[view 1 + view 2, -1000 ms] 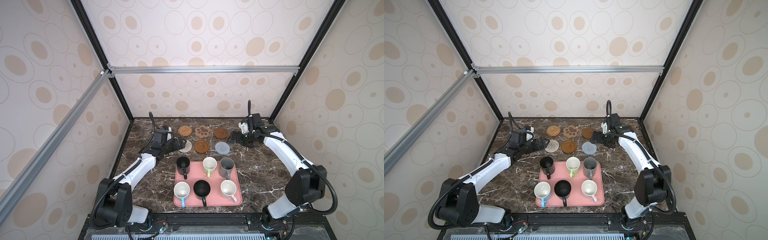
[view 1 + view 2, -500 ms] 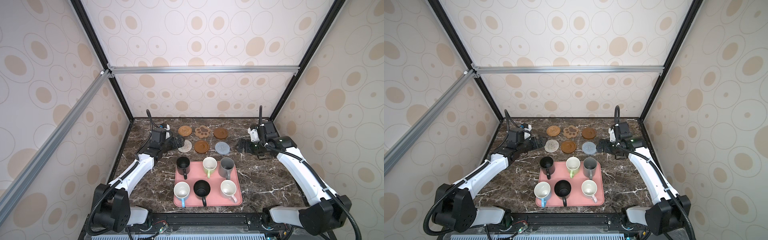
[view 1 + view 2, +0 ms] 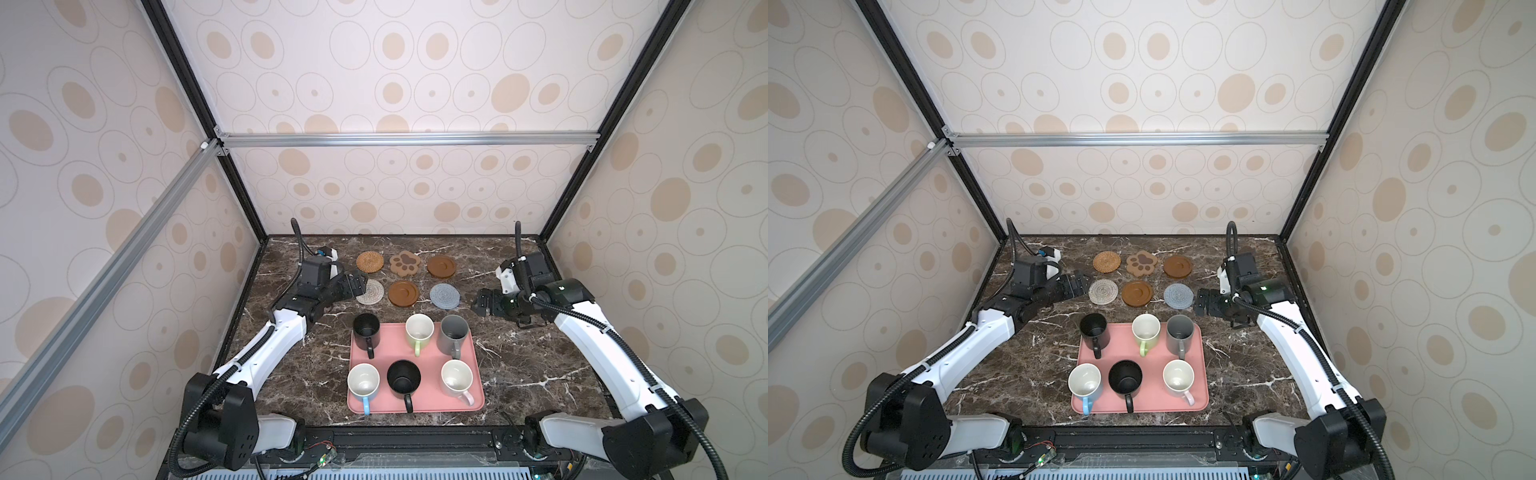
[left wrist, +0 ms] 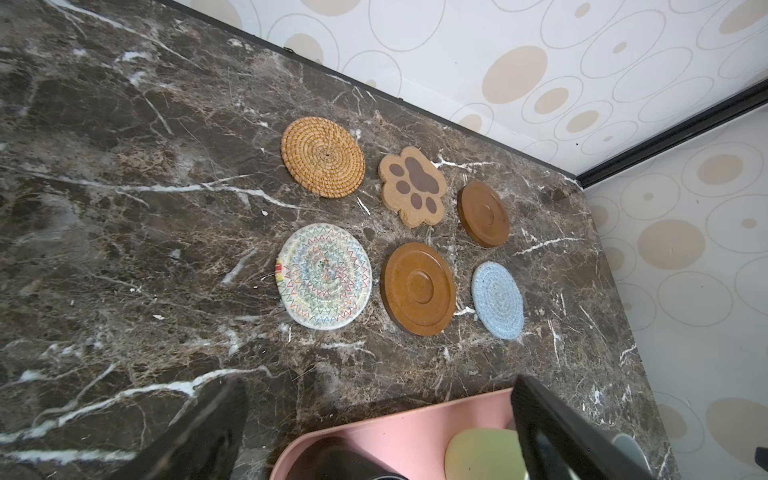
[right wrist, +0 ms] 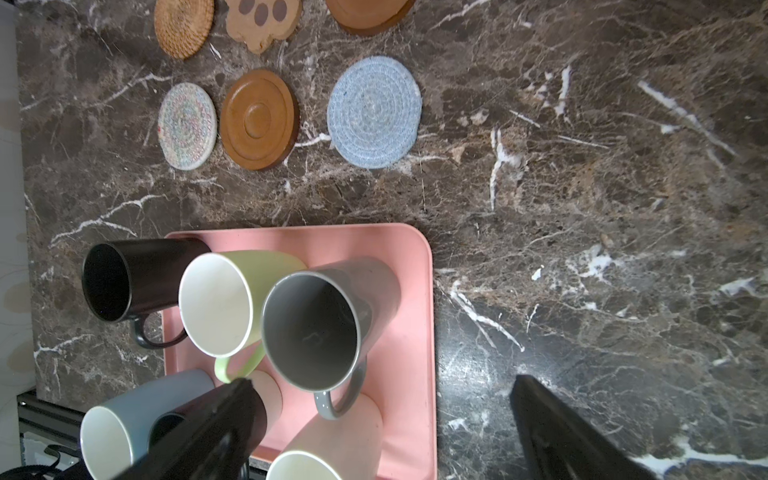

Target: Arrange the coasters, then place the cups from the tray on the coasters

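Note:
My right gripper is to go next to the grey cup's handle (image 3: 456, 350) (image 5: 344, 404), beside the green cup on the pink tray, and close there.
Six coasters lie in two rows at the back of the marble table: rattan (image 3: 370, 262), paw-shaped (image 3: 405, 263) and brown disc (image 3: 441, 266) behind; beige woven (image 3: 371, 291), brown disc (image 3: 403, 293) and grey-blue (image 3: 444, 296) in front. The pink tray (image 3: 428, 361) holds six upright cups: black (image 3: 366, 328), green (image 3: 419, 328), grey (image 3: 454, 330), blue (image 3: 363, 381), black (image 3: 404, 377), pink (image 3: 457, 379). My left gripper (image 3: 355, 286) hangs open and empty just left of the beige coaster. My right gripper (image 3: 482, 303) is open and empty, right of the grey-blue coaster.
Patterned walls and black frame posts (image 3: 552, 216) close the table in at the back and both sides. A black rail (image 3: 415, 436) runs along the front edge. Bare marble (image 3: 540, 365) lies to the right of the tray and to its left (image 3: 307, 374).
My right gripper has drawn away from the back-row brown disc, moving forward and right to beside the grey-blue coaster. The left gripper has hardly moved. Both stay open.

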